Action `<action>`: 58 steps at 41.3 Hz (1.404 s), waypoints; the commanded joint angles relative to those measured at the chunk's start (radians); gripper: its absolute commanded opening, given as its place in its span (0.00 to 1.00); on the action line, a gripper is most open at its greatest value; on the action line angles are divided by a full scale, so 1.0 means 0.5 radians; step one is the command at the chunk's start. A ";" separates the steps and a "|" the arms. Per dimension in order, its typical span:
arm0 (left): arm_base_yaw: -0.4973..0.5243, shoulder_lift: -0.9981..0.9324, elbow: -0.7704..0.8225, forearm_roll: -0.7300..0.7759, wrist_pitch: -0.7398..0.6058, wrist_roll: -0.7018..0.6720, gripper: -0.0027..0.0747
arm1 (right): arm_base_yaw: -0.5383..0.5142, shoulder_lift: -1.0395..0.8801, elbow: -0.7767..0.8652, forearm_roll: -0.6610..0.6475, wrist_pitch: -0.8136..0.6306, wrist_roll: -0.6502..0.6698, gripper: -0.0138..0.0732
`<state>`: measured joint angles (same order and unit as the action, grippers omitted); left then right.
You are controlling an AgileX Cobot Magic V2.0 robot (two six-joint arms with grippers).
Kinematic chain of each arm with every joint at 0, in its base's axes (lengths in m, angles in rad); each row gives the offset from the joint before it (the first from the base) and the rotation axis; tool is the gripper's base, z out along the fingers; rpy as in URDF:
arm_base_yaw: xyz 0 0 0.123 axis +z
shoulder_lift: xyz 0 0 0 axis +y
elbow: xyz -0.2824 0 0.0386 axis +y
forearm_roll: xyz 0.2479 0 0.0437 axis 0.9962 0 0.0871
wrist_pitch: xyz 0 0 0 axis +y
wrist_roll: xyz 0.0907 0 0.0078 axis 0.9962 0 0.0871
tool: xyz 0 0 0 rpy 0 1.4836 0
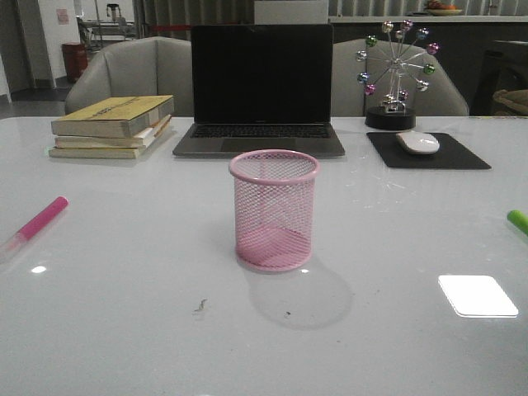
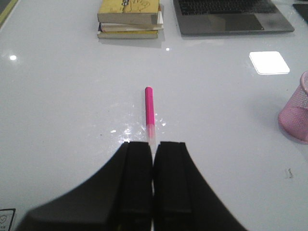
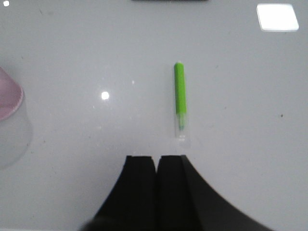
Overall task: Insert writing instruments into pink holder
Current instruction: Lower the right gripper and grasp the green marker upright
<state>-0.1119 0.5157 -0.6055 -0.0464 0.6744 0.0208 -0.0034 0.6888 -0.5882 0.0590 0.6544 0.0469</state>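
The robot's right gripper needs to next close on the solid green part point(image 1: 522, 224) point(image 3: 180, 83) of the green marker, close to the end opposite its pale end.
The pink holder point(image 1: 274, 210) stands upright and empty at the table's middle; its edge also shows in the left wrist view point(image 2: 296, 115) and the right wrist view point(image 3: 8, 98). A magenta marker point(image 1: 41, 219) lies flat near the left edge. In the left wrist view this marker point(image 2: 149, 108) points away from my left gripper point(image 2: 153, 144), which is shut and hovers just short of the pale end. A green marker point(image 1: 518, 221) lies at the right edge. My right gripper point(image 3: 156, 158) is shut, a little short of that green marker point(image 3: 179, 96). Neither arm shows in the front view.
A stack of books point(image 1: 111, 124) sits at the back left, and an open laptop point(image 1: 260, 91) stands behind the holder. A white mouse point(image 1: 418, 142) rests on a black pad point(image 1: 462, 157), with a ferris-wheel ornament point(image 1: 396, 74) behind it.
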 commanded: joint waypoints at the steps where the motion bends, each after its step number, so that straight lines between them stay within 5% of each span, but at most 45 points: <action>1: -0.014 0.064 -0.050 -0.022 -0.200 -0.004 0.37 | -0.012 0.128 -0.048 -0.034 -0.111 -0.018 0.33; 7: -0.014 0.126 -0.050 -0.009 -0.269 0.002 0.71 | -0.020 0.301 -0.058 -0.101 -0.116 -0.018 0.67; 10: -0.047 0.163 -0.050 -0.027 -0.287 0.002 0.75 | -0.044 0.405 -0.097 -0.101 -0.117 -0.016 0.76; 32: -0.921 0.326 -0.050 -0.011 -0.411 0.002 0.74 | -0.154 1.476 -0.723 -0.098 -0.109 -0.018 0.75; 58: -0.976 0.326 -0.050 -0.011 -0.411 0.002 0.74 | -0.153 2.362 -1.413 -0.102 -0.010 -0.108 0.75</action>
<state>-0.5940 0.6763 -0.6019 -0.0464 0.5457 0.0208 -0.0737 1.8831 -1.2343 0.0157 0.6556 0.0122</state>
